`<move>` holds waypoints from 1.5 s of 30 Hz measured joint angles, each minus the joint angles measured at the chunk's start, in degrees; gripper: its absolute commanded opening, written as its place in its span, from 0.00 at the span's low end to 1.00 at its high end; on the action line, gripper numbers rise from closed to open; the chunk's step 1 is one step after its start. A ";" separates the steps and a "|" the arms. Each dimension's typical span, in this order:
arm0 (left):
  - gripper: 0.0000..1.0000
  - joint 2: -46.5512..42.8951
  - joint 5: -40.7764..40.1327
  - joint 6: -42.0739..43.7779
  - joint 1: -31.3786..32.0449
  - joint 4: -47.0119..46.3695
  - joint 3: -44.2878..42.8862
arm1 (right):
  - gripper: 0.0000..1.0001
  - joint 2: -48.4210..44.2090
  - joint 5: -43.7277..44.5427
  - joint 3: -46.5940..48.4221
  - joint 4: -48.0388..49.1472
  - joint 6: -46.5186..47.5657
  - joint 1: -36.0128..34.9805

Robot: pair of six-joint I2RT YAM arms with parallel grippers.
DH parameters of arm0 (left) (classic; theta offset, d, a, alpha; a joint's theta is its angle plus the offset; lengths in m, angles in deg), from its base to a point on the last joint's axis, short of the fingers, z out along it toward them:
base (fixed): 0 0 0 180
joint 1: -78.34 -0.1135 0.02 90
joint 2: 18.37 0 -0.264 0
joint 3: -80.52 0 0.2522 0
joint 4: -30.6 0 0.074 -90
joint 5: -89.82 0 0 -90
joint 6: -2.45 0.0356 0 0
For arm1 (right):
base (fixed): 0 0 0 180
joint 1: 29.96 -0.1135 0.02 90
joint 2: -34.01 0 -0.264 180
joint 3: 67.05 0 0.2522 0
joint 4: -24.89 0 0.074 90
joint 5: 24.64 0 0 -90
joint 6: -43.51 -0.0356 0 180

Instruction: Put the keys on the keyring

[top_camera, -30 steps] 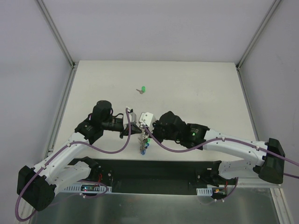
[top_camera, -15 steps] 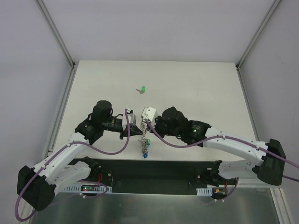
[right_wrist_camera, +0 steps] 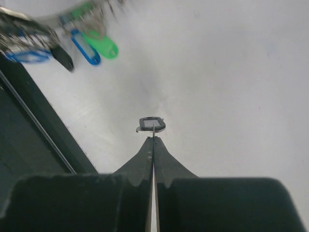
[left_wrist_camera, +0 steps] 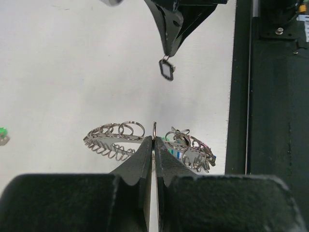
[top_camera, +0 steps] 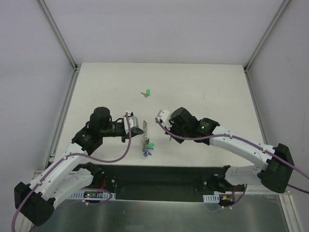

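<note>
Next, my right gripper puts the black key down and takes hold again of its small wire loop (left_wrist_camera: 165,58), because the key hangs crooked with its broad side toward the keyring.
My left gripper (top_camera: 139,130) is shut on the rim of the keyring (left_wrist_camera: 114,138), a grey metal ring with wire loops that I hold edge-on above the table. Blue and green keys (right_wrist_camera: 94,46) hang from its loops at the lower end (top_camera: 148,150). Just right of the ring, my right gripper (right_wrist_camera: 153,137) is shut on the small wire loop of a black key (right_wrist_camera: 152,123), also seen in the left wrist view as the black key (left_wrist_camera: 167,71), apart from the ring. A loose green key (top_camera: 147,92) lies on the table farther back.
The black base rail (top_camera: 169,176) runs along the near table edge, close below the hanging keys. White walls with metal frame posts (top_camera: 60,36) enclose the white table (top_camera: 207,92).
My right gripper has drawn back to the right, away from the keyring, carrying the black key. My left arm has shifted slightly down and left with the ring.
</note>
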 measured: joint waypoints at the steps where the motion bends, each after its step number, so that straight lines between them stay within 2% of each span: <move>1: 0.00 -1.11 -1.25 -0.09 0.00 0.39 0.00 | 0.01 0.83 1.05 0.50 -2.73 0.02 0.59; 7: 0.00 -8.96 -8.07 -2.49 0.00 4.02 0.00 | 0.01 9.68 8.85 5.84 -17.11 0.96 3.08; 12: 0.00 -15.19 -11.85 -4.13 0.00 7.39 0.15 | 0.01 20.22 13.73 8.63 -24.00 2.38 4.81; 16: 0.00 -18.14 -13.68 -4.17 0.00 9.16 1.03 | 0.01 27.63 14.01 12.00 -25.68 3.82 4.90; 24: 0.00 -18.29 -14.49 -4.17 0.00 10.93 1.36 | 0.01 38.93 12.90 23.28 -24.48 6.93 4.55; 30: 0.00 -18.29 -14.47 -4.20 -0.04 10.95 1.40 | 0.05 43.80 11.17 25.90 -23.80 8.92 3.76; 33: 0.00 -18.32 -14.47 -4.20 -0.07 10.95 1.42 | 0.09 44.89 10.75 26.97 -23.91 9.73 3.30; 42: 0.00 -18.10 -14.43 -4.33 -0.15 10.97 1.42 | 0.32 46.16 10.25 29.53 -23.32 10.97 2.47; 45: 0.00 -18.10 -14.43 -4.35 -0.15 10.97 1.42 | 0.35 45.64 10.10 29.18 -22.60 10.97 2.43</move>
